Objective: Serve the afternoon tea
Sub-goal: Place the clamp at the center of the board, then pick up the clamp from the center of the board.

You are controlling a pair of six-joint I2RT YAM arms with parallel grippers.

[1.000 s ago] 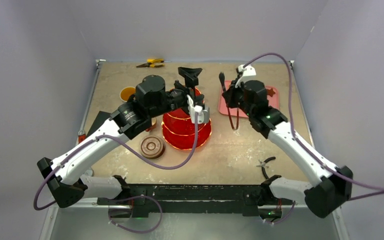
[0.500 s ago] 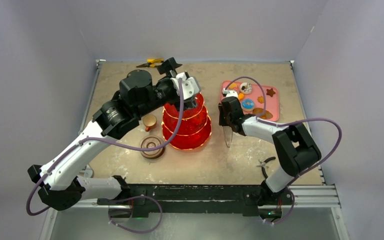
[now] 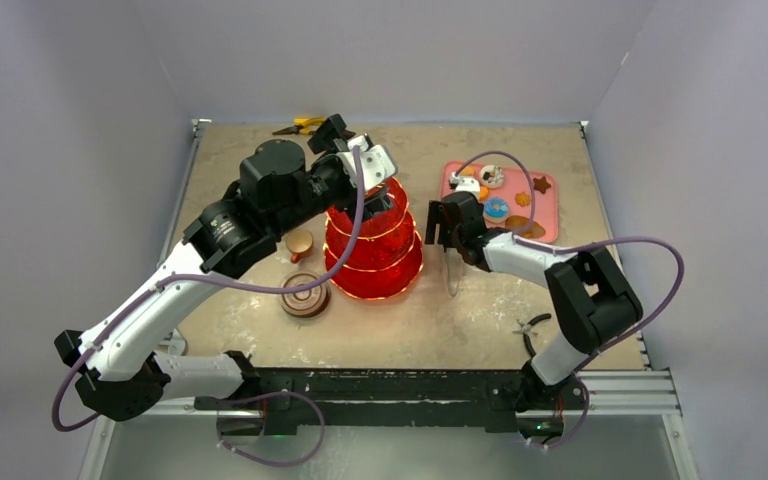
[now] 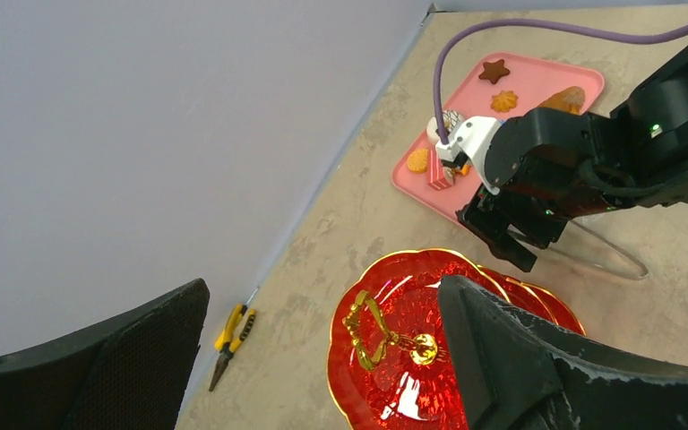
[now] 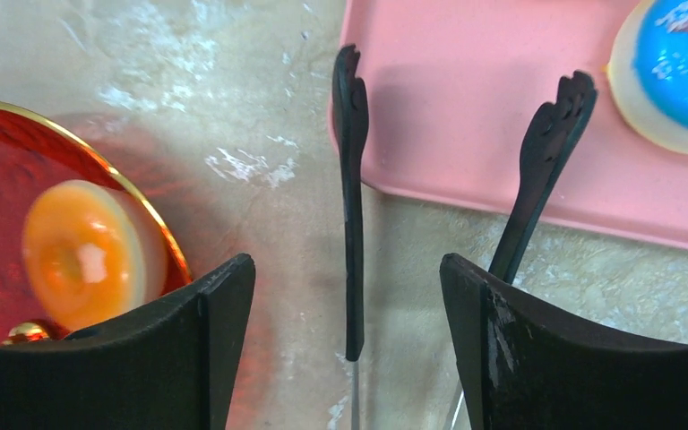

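Note:
The arm of the black tongs nearer the blue-iced pastry crosses under my right gripper's finger, so next I move that gripper to take both tongs' arms (image 5: 354, 278) before it squeezes.
The afternoon tea's red three-tier stand (image 3: 372, 250) with a gold handle (image 4: 372, 327) stands mid-table. An orange pastry (image 5: 90, 255) sits on one tier. More pastries, a blue-iced one (image 5: 681, 72) among them, lie on the pink tray (image 3: 552, 205). A small brown cup (image 3: 300, 243) and its saucer (image 3: 304, 295) stand left of the stand. My left gripper (image 3: 352, 150) hangs open above the stand's top, holding nothing. My right gripper (image 3: 443, 225) is open, low between stand and tray. The black tongs (image 5: 351, 206) lie sprung apart under it, one arm loose between the jaws.
Yellow pliers (image 3: 305, 125) lie at the far edge by the back wall. Black pliers (image 3: 532, 330) lie near the right arm's base. The tongs' tips (image 5: 555, 116) reach over the pink tray's near edge (image 5: 466, 107).
The right arm came down beside the stand with the tongs, then its jaws opened and the tongs' arms sprang apart on the table. The left gripper rose and swung left over the stand's top.

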